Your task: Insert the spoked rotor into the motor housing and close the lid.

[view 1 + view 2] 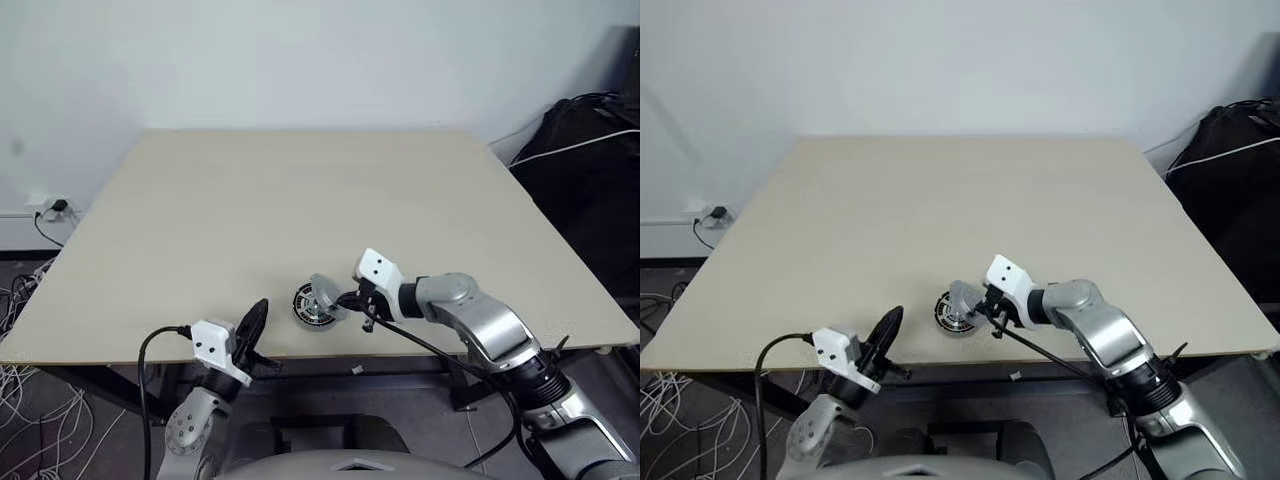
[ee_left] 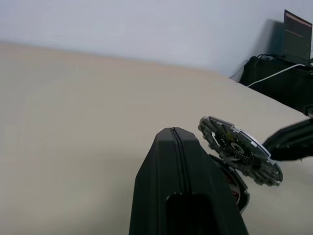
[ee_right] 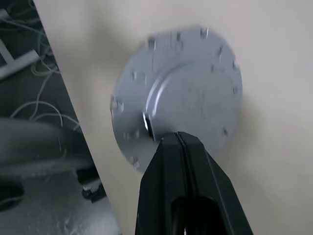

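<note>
Next, my right gripper should push the silver lid down with its closed fingers so that it lies flat over the dark spoked part in the motor housing [image 1: 318, 302].
The round motor housing [image 1: 308, 309] lies on the table [image 1: 300, 200] close to its front edge. A dark spoked part shows inside it; I cannot tell whether this is the spoked rotor. The silver lid [image 1: 323, 292] stands tilted up over the housing's right side, its toothed underside [image 2: 239, 149] facing left. My right gripper [image 1: 346, 298] is shut, its tip against the lid's outer face [image 3: 190, 93]. My left gripper [image 1: 259, 311] is shut and holds nothing. It hovers at the table's front edge, left of the housing and pointing past it towards the back.
The housing sits a short way in from the table's front edge [image 1: 200, 352]. Loose cables [image 1: 18, 290] and a wall socket [image 1: 52, 207] lie off the table's left side. A black bag [image 1: 590, 150] stands beyond the right edge.
</note>
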You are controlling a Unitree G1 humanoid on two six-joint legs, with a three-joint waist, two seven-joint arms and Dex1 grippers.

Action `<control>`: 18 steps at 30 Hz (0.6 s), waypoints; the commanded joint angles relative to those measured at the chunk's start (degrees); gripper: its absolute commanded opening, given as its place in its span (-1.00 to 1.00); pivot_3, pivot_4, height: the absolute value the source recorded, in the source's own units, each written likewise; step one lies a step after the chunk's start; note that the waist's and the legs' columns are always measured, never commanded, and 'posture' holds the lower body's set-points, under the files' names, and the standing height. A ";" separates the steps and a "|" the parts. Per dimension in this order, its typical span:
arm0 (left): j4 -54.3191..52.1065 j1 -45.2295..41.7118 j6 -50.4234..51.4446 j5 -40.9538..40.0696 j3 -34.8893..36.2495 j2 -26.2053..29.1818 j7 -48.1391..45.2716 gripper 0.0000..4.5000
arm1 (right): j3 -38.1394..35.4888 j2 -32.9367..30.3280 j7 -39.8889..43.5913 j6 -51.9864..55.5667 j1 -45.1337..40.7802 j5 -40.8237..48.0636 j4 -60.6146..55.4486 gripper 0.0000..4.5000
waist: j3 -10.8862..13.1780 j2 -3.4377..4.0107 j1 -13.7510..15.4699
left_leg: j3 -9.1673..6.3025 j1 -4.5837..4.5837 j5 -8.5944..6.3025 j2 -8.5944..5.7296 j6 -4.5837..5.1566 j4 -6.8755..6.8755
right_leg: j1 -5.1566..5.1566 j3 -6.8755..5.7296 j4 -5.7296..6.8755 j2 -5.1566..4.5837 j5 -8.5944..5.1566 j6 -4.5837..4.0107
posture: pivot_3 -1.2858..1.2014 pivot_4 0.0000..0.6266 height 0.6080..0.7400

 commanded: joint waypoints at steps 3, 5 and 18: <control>-4.73 -0.58 2.27 0.00 -0.78 -0.02 1.02 -1.00 | -1.38 -0.42 0.69 0.62 -0.53 1.28 -2.79 -0.99 | 0.01 -0.01 0.03 | -0.01 0.01 0.00 -0.04 0.00 0.00 | 0.00 -0.01 0.01 0.02 0.00 0.00 | 0.03 -1.00 1.00; -5.46 -0.60 3.00 0.14 -1.08 -0.11 1.30 -1.00 | -0.93 0.28 0.42 0.70 -0.65 1.39 -2.86 -0.99 | 0.00 -0.01 0.06 | -0.02 0.01 0.00 -0.04 0.00 0.00 | 0.01 -0.01 0.01 0.02 0.00 0.00 | 0.03 -1.00 1.00; -10.60 -0.81 7.56 1.13 -2.39 -0.11 4.36 -1.00 | 0.64 6.29 -1.56 -0.90 -2.80 0.28 1.04 -0.99 | 0.00 -0.01 0.00 | -0.01 0.04 0.01 -0.06 -0.01 0.02 | 0.04 0.00 0.03 0.04 0.01 0.01 | 0.03 -1.00 1.00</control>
